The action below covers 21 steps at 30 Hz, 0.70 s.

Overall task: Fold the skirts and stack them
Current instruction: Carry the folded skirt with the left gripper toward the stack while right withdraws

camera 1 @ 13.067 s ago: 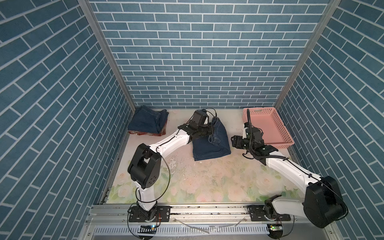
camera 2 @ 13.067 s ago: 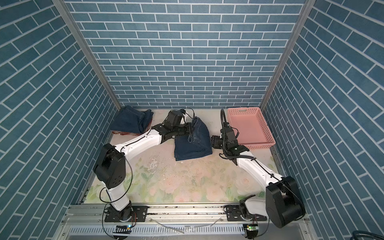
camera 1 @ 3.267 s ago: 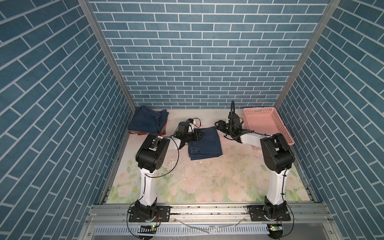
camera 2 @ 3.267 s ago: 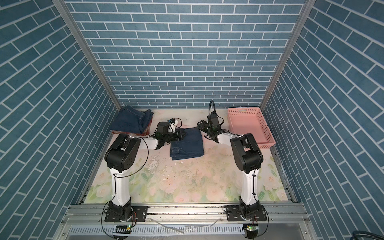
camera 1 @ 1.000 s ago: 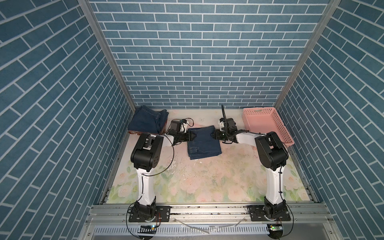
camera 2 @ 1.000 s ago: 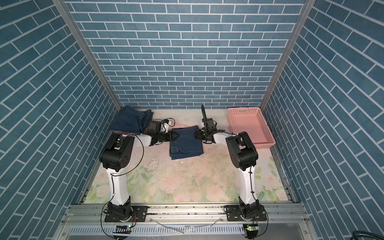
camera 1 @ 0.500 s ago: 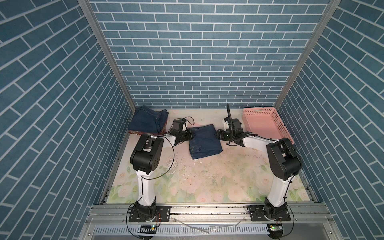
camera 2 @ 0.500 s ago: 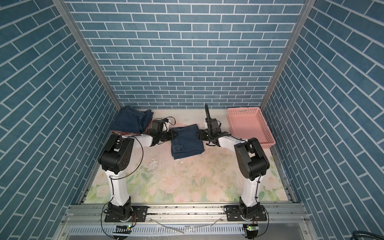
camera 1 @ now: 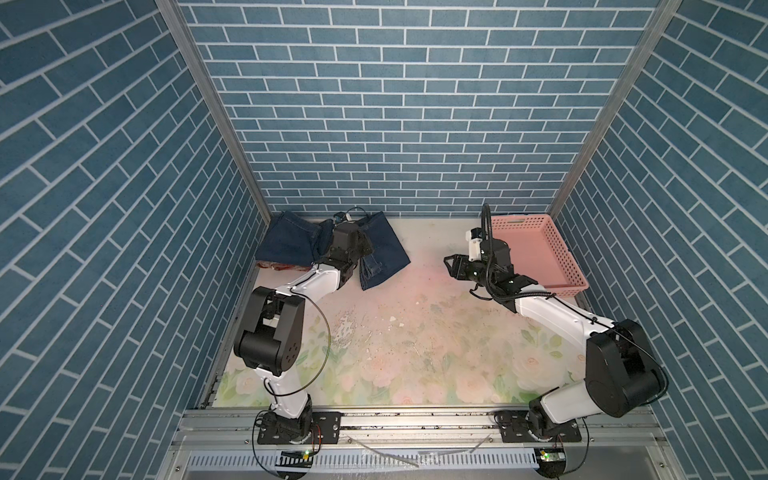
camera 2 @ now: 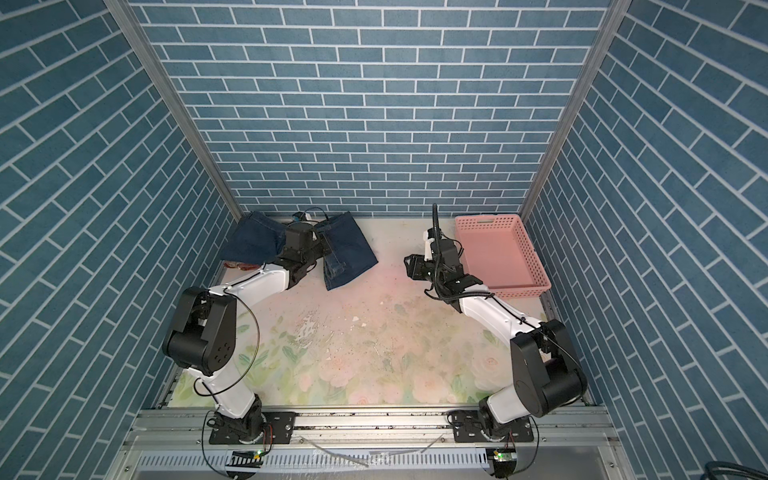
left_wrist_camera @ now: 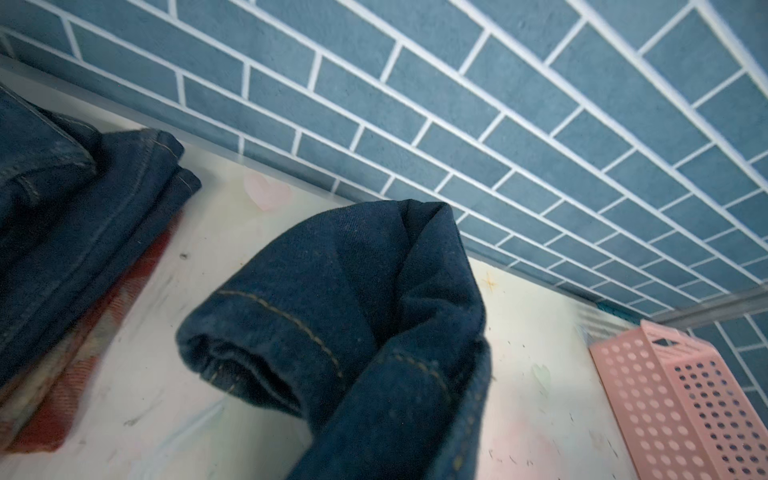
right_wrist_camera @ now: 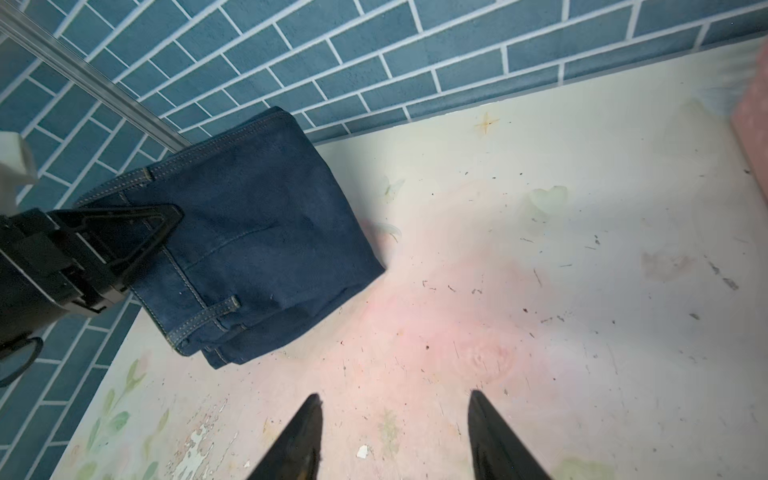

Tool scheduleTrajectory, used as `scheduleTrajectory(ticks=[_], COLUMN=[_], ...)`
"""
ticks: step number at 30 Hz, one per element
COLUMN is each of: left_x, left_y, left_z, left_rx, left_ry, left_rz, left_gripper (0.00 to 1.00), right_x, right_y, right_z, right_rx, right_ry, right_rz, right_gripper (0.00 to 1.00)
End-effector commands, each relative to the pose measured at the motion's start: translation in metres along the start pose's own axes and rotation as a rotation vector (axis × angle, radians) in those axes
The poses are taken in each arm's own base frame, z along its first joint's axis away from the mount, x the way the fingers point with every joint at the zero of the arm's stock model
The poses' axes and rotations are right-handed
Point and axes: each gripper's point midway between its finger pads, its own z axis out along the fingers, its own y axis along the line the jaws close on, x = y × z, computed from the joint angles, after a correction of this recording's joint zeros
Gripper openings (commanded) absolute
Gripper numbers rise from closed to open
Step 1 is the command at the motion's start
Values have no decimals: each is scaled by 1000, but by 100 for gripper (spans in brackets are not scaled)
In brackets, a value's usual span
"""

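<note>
My left gripper needs to let go of the dark blue denim skirt on the other denim skirt atop the plaid skirt [camera 1: 299,238].
My left gripper [camera 1: 365,248] is shut on a folded dark blue denim skirt [camera 1: 384,249], which hangs from it above the back of the table. The cloth [left_wrist_camera: 353,311] takes up the lower middle of the left wrist view and hides the jaws. In the right wrist view a black finger [right_wrist_camera: 158,226] presses on that skirt [right_wrist_camera: 266,224]. Left of it, in the back left corner, a second denim skirt [camera 1: 291,243] lies folded on the rust-red plaid skirt [camera 1: 282,266]; both top views show the stack [camera 2: 253,241]. My right gripper [camera 1: 451,268] is open and empty, well to the right of the held skirt.
A pink perforated basket [camera 1: 561,257] stands at the back right, right behind the right wrist. The brick back wall [camera 1: 407,145] rises close behind the skirts. The floral table top [camera 1: 415,332] has flaked paint in the middle.
The left gripper has shut on the denim skirt and carried it up, back and left toward the stack. The right gripper has let go of it and drawn away to the right.
</note>
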Motion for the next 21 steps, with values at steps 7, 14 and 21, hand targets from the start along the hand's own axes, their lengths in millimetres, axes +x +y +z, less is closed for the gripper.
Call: scheduleTrajectory(ticks=[7, 14, 21], left_x=[-127, -175, -201], left_y=[-6, 8, 39], left_z=[-26, -36, -48], left_rx=[-67, -121, -194], left_ry=[-359, -453, -514], left_rz=[-44, -75, -111], left_gripper=[0, 0, 0], right_x=[-4, -3, -7], right_y=[-1, -2, 0], right_z=[-11, -8, -6], right_rx=[18, 21, 20], right_ry=[-36, -29, -30], right_rz=[-46, -58, -64], right_gripper=[56, 56, 56])
